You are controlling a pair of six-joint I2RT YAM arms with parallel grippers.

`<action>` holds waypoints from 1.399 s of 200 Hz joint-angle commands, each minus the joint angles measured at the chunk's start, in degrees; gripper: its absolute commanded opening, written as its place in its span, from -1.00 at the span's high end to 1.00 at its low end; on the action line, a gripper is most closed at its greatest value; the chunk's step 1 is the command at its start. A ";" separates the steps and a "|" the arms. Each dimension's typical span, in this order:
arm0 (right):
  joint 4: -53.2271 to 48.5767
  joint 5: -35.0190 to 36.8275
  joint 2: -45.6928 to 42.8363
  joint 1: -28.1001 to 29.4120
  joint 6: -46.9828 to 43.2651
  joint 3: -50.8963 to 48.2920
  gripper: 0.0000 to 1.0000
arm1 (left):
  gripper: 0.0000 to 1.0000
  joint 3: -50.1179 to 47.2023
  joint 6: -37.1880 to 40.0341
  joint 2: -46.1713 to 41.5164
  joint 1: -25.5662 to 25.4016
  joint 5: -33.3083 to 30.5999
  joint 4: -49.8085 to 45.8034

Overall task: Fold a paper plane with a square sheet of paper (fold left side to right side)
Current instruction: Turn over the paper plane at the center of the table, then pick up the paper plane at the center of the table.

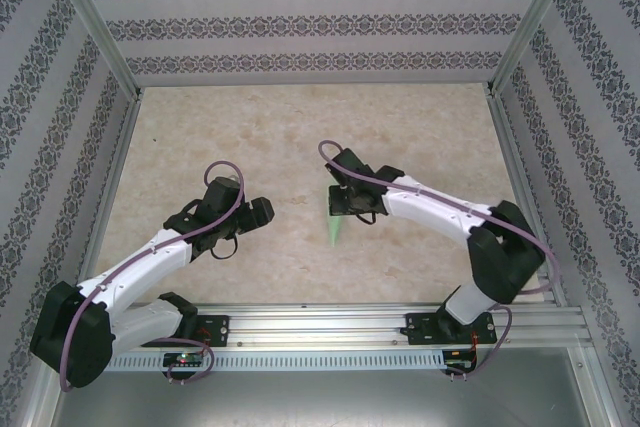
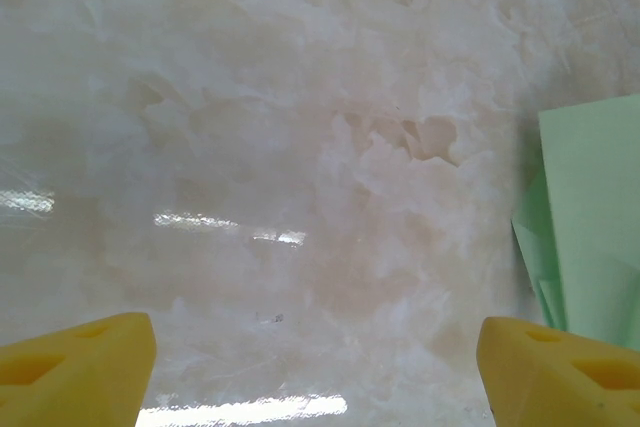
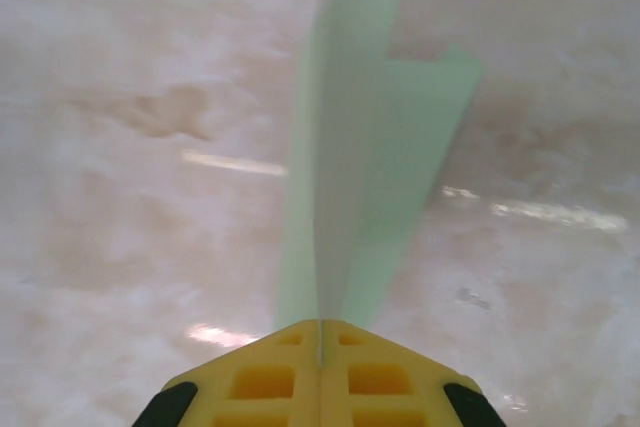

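Observation:
The plane's wings droop, so I will lower it, open my right gripper from the top of its centre fold and grip deeper near its tip (image 1: 334, 240).
The square sheet of paper is now a slim, pointed paper plane (image 3: 350, 147) of pale mint green with a centre crease. My right gripper (image 3: 320, 332) is shut on its near end, and the yellow fingers (image 3: 270, 377) meet on the crease. The plane hangs just above the table, and from above its tip (image 1: 336, 231) sticks out toward the near edge below the right gripper (image 1: 345, 209). My left gripper (image 1: 262, 212) stands open to the left of it, apart from the paper. Its yellow fingertips (image 2: 80, 367) are wide over bare table, with the plane (image 2: 590, 227) at the right edge.
The marble-patterned table (image 1: 300, 137) is walled by patterned panels at the back and sides. A metal rail (image 1: 330, 322) with both arm bases runs along the near edge. Open tabletop lies behind and between the arms.

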 commanded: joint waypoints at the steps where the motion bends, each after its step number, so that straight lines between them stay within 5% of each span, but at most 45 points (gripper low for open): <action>1: 5.04 -8.17 -3.85 -0.12 -2.16 -1.81 1.00 | -0.70 0.88 0.65 -0.12 -0.04 -0.66 -0.87; 41: 13.47 -19.01 -3.19 -2.11 -0.33 -6.08 1.00 | -0.70 0.96 0.68 -0.17 0.01 -0.82 -1.18; 100: 17.63 -19.59 3.90 -8.16 -2.14 -11.51 1.00 | -0.70 0.94 0.68 -0.09 -0.07 -0.82 -1.58; 169: 1.89 -7.42 -4.98 -6.60 -7.40 -7.38 0.18 | -0.71 1.32 1.16 -0.78 -0.02 -1.42 -2.38; 199: 1.41 -10.62 -5.79 -4.11 -8.82 -9.14 0.06 | -0.75 0.11 1.23 -2.90 -0.01 -2.24 -1.95; 225: 2.89 -12.58 -3.60 -3.12 -9.36 -10.80 0.01 | -1.00 -1.81 0.51 -5.85 -0.03 -2.63 -0.65; 280: 2.71 -12.44 0.80 -2.38 -9.89 -9.51 -0.03 | -1.00 -2.92 0.38 -8.17 -0.05 -3.46 -1.97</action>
